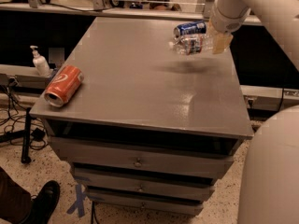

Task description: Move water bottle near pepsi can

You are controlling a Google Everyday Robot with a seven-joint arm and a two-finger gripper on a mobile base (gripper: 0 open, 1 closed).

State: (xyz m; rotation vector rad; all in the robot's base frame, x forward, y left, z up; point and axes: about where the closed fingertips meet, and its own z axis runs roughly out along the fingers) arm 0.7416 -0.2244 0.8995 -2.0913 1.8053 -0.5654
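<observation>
Next, my gripper releases the water bottle on the top of the cabinet, in front of the pepsi can (197, 45).
The water bottle (190, 45) is clear ribbed plastic, held lying sideways in the air above the far right part of the grey cabinet top (135, 83). My gripper (216, 39) is shut on the bottle's right end, and the bottle's cap points left. The pepsi can (190, 29) is dark blue and lies on its side on the top, just behind the bottle. The bottle's shadow falls on the top below it.
An orange-red soda can (63, 85) lies on its side at the top's front left edge. A small white pump bottle (39, 62) stands on a ledge left of the cabinet. Drawers (138, 161) are below. A person's shoe (43, 202) is at bottom left.
</observation>
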